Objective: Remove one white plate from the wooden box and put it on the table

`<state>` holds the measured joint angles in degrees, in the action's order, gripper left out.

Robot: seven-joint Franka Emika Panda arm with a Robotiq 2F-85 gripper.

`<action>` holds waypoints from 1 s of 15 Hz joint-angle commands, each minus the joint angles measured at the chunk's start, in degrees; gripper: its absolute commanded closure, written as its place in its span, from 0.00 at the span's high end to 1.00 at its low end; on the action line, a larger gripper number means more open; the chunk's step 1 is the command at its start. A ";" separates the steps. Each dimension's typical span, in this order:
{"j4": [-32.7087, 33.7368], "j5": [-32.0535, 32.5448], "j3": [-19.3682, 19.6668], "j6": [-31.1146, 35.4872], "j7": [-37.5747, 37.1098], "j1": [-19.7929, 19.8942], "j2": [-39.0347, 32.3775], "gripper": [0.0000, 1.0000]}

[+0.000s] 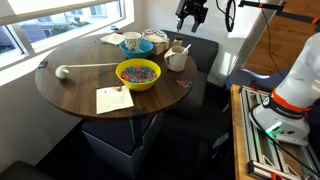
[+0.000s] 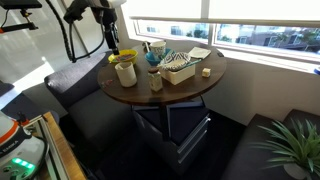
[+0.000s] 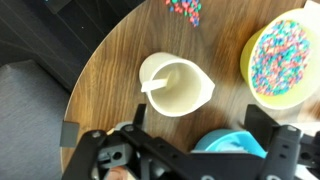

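Note:
The gripper needs to next move to the white plate's edge (image 1: 162, 36) in the wooden box, on the plate's side away from the blue-rimmed bowl, and close there.
The white plates with dark stripes (image 1: 153, 38) lie in the wooden box (image 1: 160, 46) at the far side of the round dark brown table (image 1: 90, 85). Both also show in an exterior view, plates (image 2: 178, 62) and box (image 2: 183, 73). My gripper (image 1: 192, 12) hangs high above the table's edge, apart from the box; it also shows in an exterior view (image 2: 110, 18). In the wrist view the gripper (image 3: 200, 125) is open and empty. Below it are a white jug (image 3: 175, 85) and a blue-rimmed bowl (image 3: 235, 145). The plates are out of the wrist view.
A yellow bowl of coloured bits (image 1: 137, 73) stands mid-table, with the white jug (image 1: 176, 58) and the blue-rimmed bowl (image 1: 131, 43) near the box. A paper (image 1: 113, 99) and a long white spoon (image 1: 62, 71) lie on the table. Dark seats surround it.

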<state>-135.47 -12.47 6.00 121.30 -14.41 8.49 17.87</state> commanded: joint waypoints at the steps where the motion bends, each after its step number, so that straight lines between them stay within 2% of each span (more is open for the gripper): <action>1: 4.46 -0.03 0.98 1.79 -4.23 1.57 -6.33 1.00; 2: 2.45 0.09 1.34 1.53 -1.44 1.39 -3.76 1.00; 7: 4.49 0.09 1.43 1.53 -2.88 1.44 -6.38 1.00; 9: 6.12 0.50 2.54 6.61 -3.78 2.79 -9.19 1.00; 12: 9.11 -4.69 5.66 14.15 -1.17 3.57 -14.25 1.00; 15: 15.93 -13.80 8.08 13.46 3.35 3.88 -20.90 1.00</action>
<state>-126.74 -18.15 12.53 135.86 -15.03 12.08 4.22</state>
